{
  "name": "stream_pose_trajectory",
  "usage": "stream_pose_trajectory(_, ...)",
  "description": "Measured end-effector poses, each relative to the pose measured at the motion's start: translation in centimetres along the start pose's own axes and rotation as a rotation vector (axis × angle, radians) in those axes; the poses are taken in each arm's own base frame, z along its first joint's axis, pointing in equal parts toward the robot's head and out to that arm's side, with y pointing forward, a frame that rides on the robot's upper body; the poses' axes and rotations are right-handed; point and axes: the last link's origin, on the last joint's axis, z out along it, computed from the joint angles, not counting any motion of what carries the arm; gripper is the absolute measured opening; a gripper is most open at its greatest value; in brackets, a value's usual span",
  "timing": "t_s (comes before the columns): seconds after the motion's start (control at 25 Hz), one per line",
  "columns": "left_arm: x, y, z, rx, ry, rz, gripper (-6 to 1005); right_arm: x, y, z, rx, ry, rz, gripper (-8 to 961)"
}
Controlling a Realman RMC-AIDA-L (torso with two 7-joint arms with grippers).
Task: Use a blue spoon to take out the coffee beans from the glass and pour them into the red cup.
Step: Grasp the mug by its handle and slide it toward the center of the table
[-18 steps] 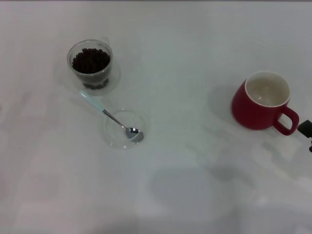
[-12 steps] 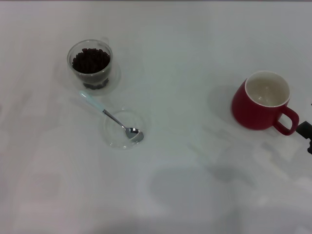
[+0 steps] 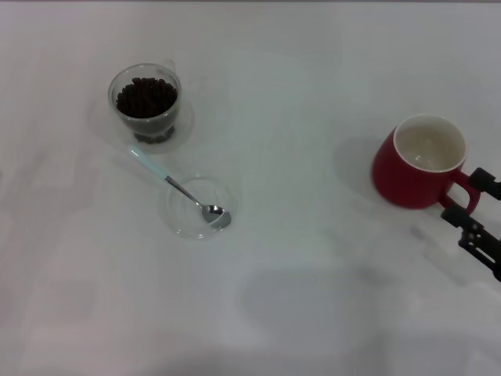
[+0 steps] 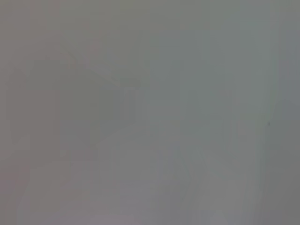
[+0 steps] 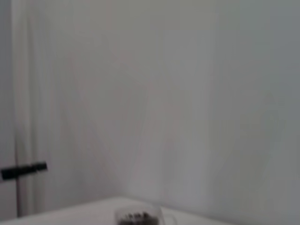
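The red cup should move nearer to the blue spoon and the glass. So my right gripper should close on the red cup's handle point(image 3: 470, 193).
The glass point(image 3: 145, 119) with the coffee beans point(image 3: 145, 96) stands at the far left of the white table. The blue spoon point(image 3: 167, 181) lies in front of it, its pale handle toward the glass and its metal bowl in a flat clear saucer point(image 3: 182, 222). The red cup point(image 3: 409, 174) stands upright and empty at the right, handle toward the right edge. My right gripper point(image 3: 468, 199) reaches in from the right edge, open, with one finger on each side of the cup's handle. The glass also shows low in the right wrist view point(image 5: 137, 217). My left gripper is in view only at the left edge of the right wrist view.
The white table point(image 3: 305, 102) spreads wide between the glass and the red cup. The left wrist view shows only a blank grey surface. A dark gripper tip point(image 5: 23, 171) shows at the left edge in the right wrist view.
My right gripper has moved in from the right edge to the red cup's handle. The cup, glass and spoon have not moved.
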Motion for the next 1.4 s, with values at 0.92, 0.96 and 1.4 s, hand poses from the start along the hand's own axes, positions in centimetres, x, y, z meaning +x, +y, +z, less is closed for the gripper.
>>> stream_pose_trajectory(0.92,-0.2,0.3,0.1,-0.023,-0.015,-0.001,592,3.0,-3.0,1.9,0.190,0.172,-0.054,590)
stream_pose_trajectory(0.96,-0.2,0.3,0.1,-0.022,-0.015,0.000,592,3.0,-3.0,1.9,0.194,0.175,-0.056,589)
stream_pose_trajectory(1.4,-0.1,0.1,0.2,-0.023,-0.017,0.009,593,3.1,-3.2,1.7,0.210,0.183,-0.080,560)
